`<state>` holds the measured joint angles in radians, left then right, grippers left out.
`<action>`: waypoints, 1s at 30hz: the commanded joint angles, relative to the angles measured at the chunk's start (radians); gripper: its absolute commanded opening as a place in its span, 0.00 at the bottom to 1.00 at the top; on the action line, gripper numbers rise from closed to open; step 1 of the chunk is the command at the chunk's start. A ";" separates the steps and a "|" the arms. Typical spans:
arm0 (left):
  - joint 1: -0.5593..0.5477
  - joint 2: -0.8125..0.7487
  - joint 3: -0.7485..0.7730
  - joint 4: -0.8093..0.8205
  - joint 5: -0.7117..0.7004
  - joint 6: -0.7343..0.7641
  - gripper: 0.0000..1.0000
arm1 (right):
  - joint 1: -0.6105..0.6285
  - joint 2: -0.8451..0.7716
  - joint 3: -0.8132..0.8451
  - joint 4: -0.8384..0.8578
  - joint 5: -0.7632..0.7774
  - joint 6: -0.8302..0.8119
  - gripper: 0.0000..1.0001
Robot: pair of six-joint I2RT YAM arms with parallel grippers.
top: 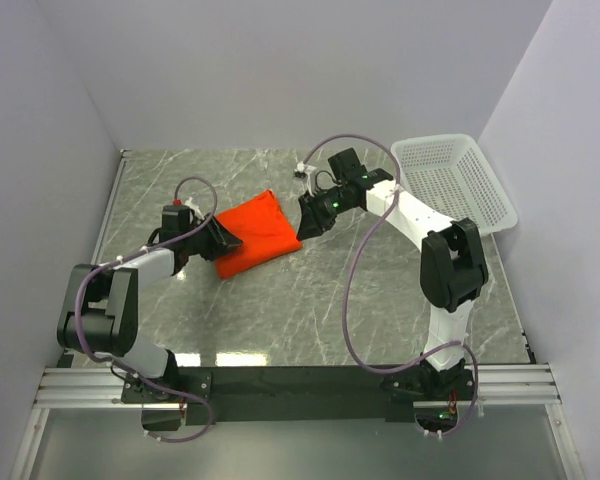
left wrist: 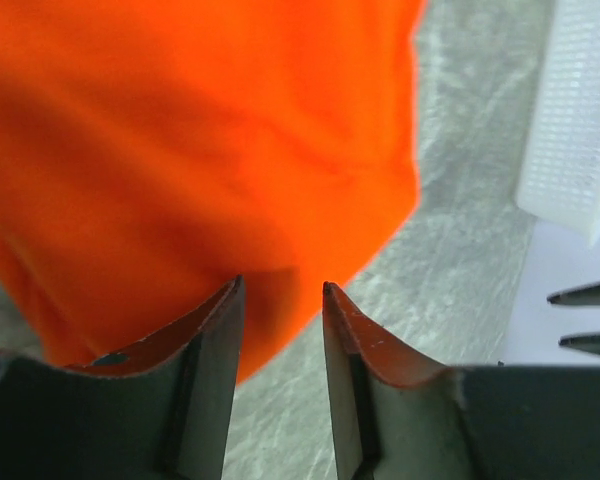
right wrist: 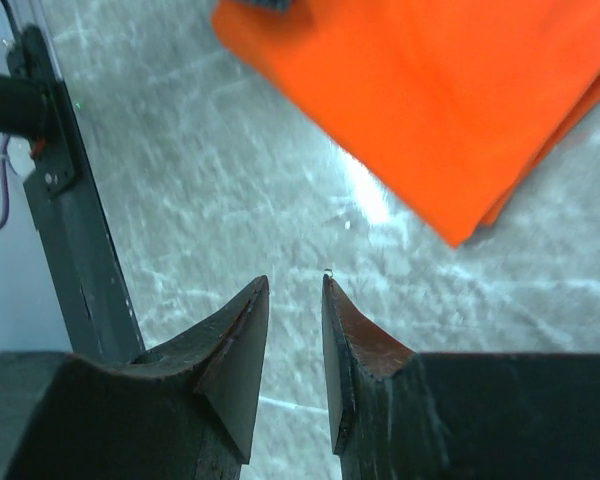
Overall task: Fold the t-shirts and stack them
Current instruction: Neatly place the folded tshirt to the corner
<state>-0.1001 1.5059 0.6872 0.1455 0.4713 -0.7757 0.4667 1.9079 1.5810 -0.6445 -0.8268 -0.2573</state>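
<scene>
The folded orange t-shirt is lying at a slant in the middle of the table, so my left gripper needs to pinch its side edge (top: pixel 221 269) and pull it to the back corner.
One folded orange t-shirt (top: pixel 257 233) lies flat on the marble table between the two arms. My left gripper (top: pixel 223 241) sits at its left edge; in the left wrist view (left wrist: pixel 282 288) the jaws are open and empty, with the shirt (left wrist: pixel 200 150) just past the tips. My right gripper (top: pixel 307 222) is at the shirt's right edge. In the right wrist view (right wrist: pixel 296 280) its jaws are slightly apart and empty above bare table, with the shirt's corner (right wrist: pixel 450 90) ahead to the right.
A white mesh basket (top: pixel 452 180) stands at the back right and shows in the left wrist view (left wrist: pixel 578 120). Grey walls enclose the table. A black rail (right wrist: pixel 55 190) runs along the table's edge in the right wrist view.
</scene>
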 commanded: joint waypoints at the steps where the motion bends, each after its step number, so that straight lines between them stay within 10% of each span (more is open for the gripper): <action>1: -0.001 0.019 -0.003 0.000 -0.043 -0.016 0.41 | -0.005 -0.069 -0.019 0.029 0.002 -0.014 0.35; 15: -0.001 -0.231 0.049 -0.225 -0.327 0.012 0.50 | -0.042 -0.107 -0.030 0.026 0.012 -0.017 0.35; 20: 0.000 -0.458 -0.040 -0.267 -0.369 -0.083 0.78 | -0.079 -0.165 -0.073 0.063 0.000 -0.007 0.36; 30: 0.008 -0.374 -0.209 -0.153 -0.280 -0.177 0.76 | -0.097 -0.191 -0.136 0.126 -0.054 0.035 0.38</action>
<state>-0.0982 1.1084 0.4923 -0.0536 0.1707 -0.9165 0.3687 1.7561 1.4574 -0.5674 -0.8433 -0.2390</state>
